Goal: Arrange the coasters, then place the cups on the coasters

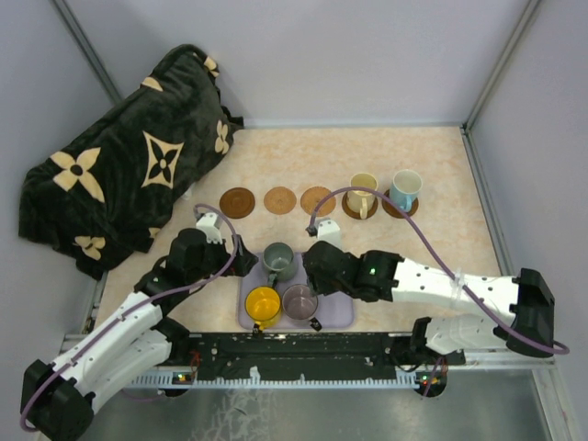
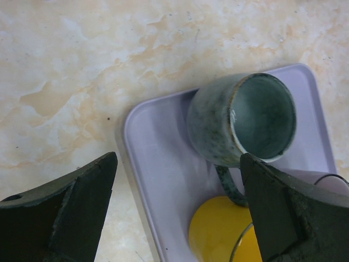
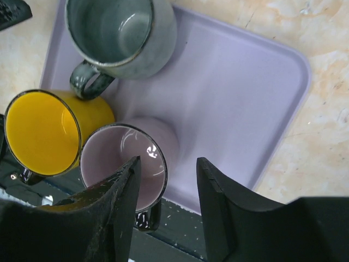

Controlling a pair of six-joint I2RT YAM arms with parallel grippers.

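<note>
My right gripper is to go next to take the purple-grey cup's handle (image 1: 315,323) (image 3: 148,218), by the tray's near edge, and will close there.
Three brown coasters (image 1: 237,202) (image 1: 280,199) (image 1: 318,200) lie bare in a row. To their right, a cream cup (image 1: 362,195) and a light blue cup (image 1: 405,190) each stand on a coaster. On the lavender tray (image 1: 338,276) stand the grey-green cup (image 1: 278,261) (image 2: 240,117) (image 3: 120,33), the yellow cup (image 1: 263,306) (image 3: 38,134) and the purple-grey cup (image 1: 299,301) (image 3: 109,158). My left gripper (image 2: 177,162) hangs open over the tray's left edge, beside the grey-green cup. My right gripper (image 3: 166,164) is open, its jaws either side of the purple-grey cup's rim, not closed on it.
A dark blanket with tan flower shapes (image 1: 129,156) is heaped at the back left, close to the leftmost coaster. Grey walls close the table on three sides. A black rail (image 1: 303,349) runs along the near edge just below the tray.
</note>
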